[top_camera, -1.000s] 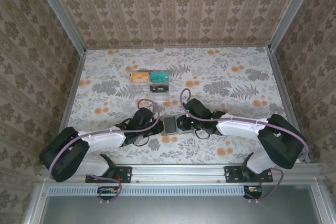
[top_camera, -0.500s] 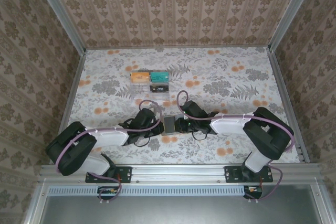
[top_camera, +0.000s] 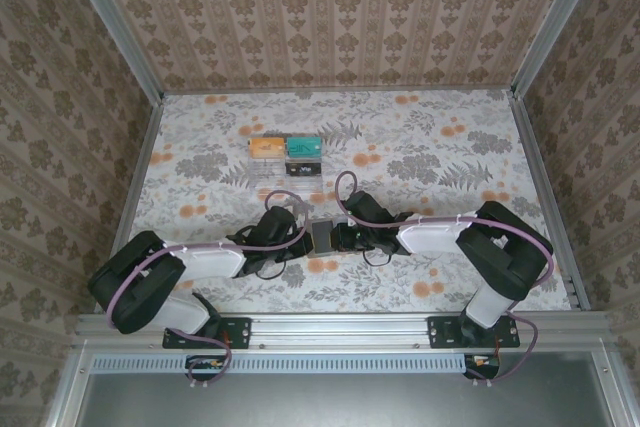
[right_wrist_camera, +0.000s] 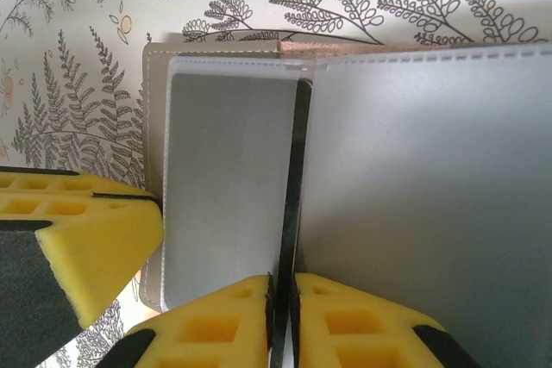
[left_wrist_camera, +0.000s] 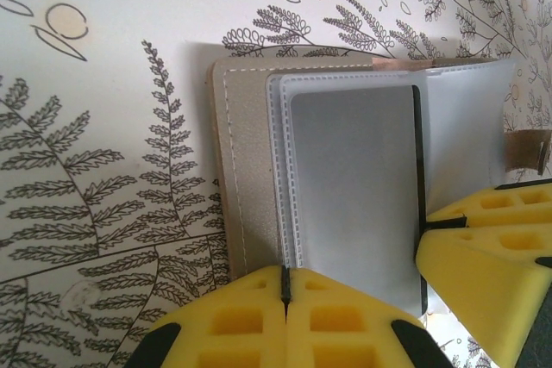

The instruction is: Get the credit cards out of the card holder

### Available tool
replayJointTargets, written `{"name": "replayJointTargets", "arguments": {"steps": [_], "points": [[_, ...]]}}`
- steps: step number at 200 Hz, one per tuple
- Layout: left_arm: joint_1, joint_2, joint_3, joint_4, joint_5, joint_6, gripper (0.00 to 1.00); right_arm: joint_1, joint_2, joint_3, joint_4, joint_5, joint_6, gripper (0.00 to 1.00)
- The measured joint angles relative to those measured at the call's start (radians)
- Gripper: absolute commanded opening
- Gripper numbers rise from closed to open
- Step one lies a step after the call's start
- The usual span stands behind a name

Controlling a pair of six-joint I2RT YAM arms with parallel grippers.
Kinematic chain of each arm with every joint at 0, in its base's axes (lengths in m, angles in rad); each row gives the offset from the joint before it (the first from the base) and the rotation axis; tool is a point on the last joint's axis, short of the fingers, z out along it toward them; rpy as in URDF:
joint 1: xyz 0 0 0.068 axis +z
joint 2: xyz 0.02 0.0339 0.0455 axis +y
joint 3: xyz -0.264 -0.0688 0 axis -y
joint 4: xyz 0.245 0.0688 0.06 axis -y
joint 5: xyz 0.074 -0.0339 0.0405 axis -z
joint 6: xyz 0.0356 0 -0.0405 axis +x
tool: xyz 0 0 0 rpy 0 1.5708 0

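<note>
The credit card shows only a narrow dark edge past its sleeve, so my right gripper should ease it further out, then regrip the credit card's wider strip (right_wrist_camera: pixel 287 230).
The card holder (top_camera: pixel 323 236), a small grey-brown wallet, lies open on the table between both grippers. Its cover (left_wrist_camera: pixel 237 170) and clear sleeves show in the left wrist view, with a grey credit card (left_wrist_camera: pixel 354 187) in a sleeve. My left gripper (left_wrist_camera: pixel 285 275) is shut on the near edge of the holder's cover and sleeve. My right gripper (right_wrist_camera: pixel 281 286) is closed on a thin dark card edge (right_wrist_camera: pixel 297 178) that stands between two sleeve pages. Beside it lie the grey credit card (right_wrist_camera: pixel 224 178) and the left gripper's fingers (right_wrist_camera: pixel 78 230).
A clear acrylic stand (top_camera: pixel 286 152) with an orange and a teal card stands behind the holder. The floral tablecloth (top_camera: pixel 440 147) spreads to patterned walls on three sides. The two arms meet at the table's middle front.
The right arm has drawn leftward toward the holder and its jaws have narrowed onto the dark card edge. The left gripper has stayed shut on the holder.
</note>
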Motion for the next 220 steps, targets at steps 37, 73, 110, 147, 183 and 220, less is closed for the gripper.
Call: {"name": "replayJointTargets", "arguments": {"steps": [37,73,110,147,183,220], "points": [[0.000,0.000,0.000,0.000,-0.001,0.000,0.00,-0.007,0.000,0.000,0.005,-0.001,0.012,0.00],[-0.001,0.000,0.000,0.000,-0.003,0.000,0.00,-0.020,-0.009,-0.008,0.005,-0.001,0.011,0.00],[-0.001,0.000,0.000,0.000,-0.003,0.000,0.00,-0.047,-0.052,-0.033,-0.003,0.000,0.008,0.00],[-0.001,-0.005,0.000,-0.008,-0.003,0.000,0.00,-0.065,-0.063,-0.042,-0.006,0.000,0.002,0.04],[-0.001,-0.012,0.000,-0.016,-0.003,0.000,0.00,-0.065,-0.063,-0.041,-0.005,-0.003,-0.018,0.25],[-0.001,-0.013,0.000,-0.023,-0.003,0.000,0.00,-0.065,-0.043,-0.013,-0.003,-0.018,-0.028,0.24]]}}
